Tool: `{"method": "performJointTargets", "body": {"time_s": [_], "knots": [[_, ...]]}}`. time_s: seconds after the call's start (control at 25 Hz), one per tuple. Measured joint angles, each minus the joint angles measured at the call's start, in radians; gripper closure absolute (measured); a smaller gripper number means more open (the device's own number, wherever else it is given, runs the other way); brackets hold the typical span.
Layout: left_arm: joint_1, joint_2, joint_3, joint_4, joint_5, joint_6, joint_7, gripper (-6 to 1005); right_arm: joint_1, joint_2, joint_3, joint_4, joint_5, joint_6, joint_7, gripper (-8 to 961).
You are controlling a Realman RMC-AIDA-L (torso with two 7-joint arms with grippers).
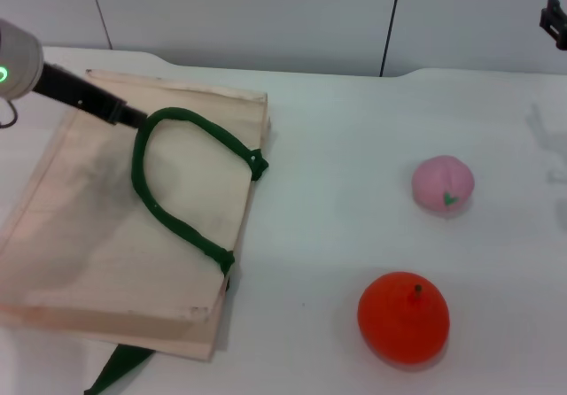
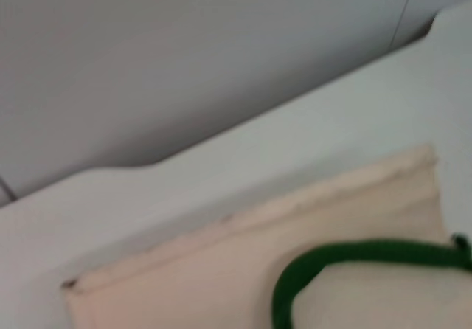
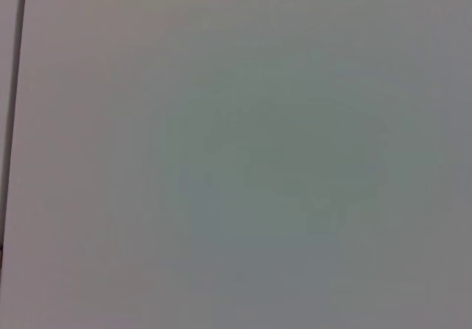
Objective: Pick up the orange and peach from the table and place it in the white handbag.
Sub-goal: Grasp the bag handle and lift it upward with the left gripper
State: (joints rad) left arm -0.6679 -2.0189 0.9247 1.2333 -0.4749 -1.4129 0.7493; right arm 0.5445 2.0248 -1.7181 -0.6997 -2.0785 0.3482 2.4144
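Note:
The robot's left gripper needs to grip the far bend of the green handle (image 1: pixel 152 120) (image 2: pixel 291 276) on the white handbag, so that it can raise the handle there.
The orange (image 1: pixel 404 317) sits on the white table near the front right. The smaller pink peach (image 1: pixel 443 184) lies farther back and a little to its right. The white handbag (image 1: pixel 106 236) lies flat on the left, with a dark green handle (image 1: pixel 168 202) looped over it. My left gripper (image 1: pixel 131 115) reaches in from the upper left, and its dark tip meets the far end of that handle. The left wrist view shows the handbag's far edge (image 2: pixel 251 215) and the green handle (image 2: pixel 324 262). My right gripper (image 1: pixel 553 21) is raised at the far right edge, away from both fruits.
A second green strap (image 1: pixel 115 370) sticks out from under the handbag at the front edge. The white table (image 1: pixel 354 147) ends at a pale wall behind. The right wrist view shows only a plain pale surface.

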Motion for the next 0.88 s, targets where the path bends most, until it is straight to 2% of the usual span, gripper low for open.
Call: {"method": "performJointTargets", "body": {"time_s": [0.36,0.56,0.88], "knots": [[-0.003,-0.008,0.004,-0.012,0.096,0.003,0.031,518,-0.001,0.0,0.002,-0.003,0.0,0.0,0.0,92],[0.003,-0.013,0.011,-0.036,0.076,0.05,0.032,518,-0.004,0.0,0.0,-0.01,0.0,0.0,0.0,92],[0.0,-0.015,0.07,-0.097,0.053,0.144,0.029,519,-0.015,0.0,-0.001,-0.031,0.0,0.0,0.0,92]]}}
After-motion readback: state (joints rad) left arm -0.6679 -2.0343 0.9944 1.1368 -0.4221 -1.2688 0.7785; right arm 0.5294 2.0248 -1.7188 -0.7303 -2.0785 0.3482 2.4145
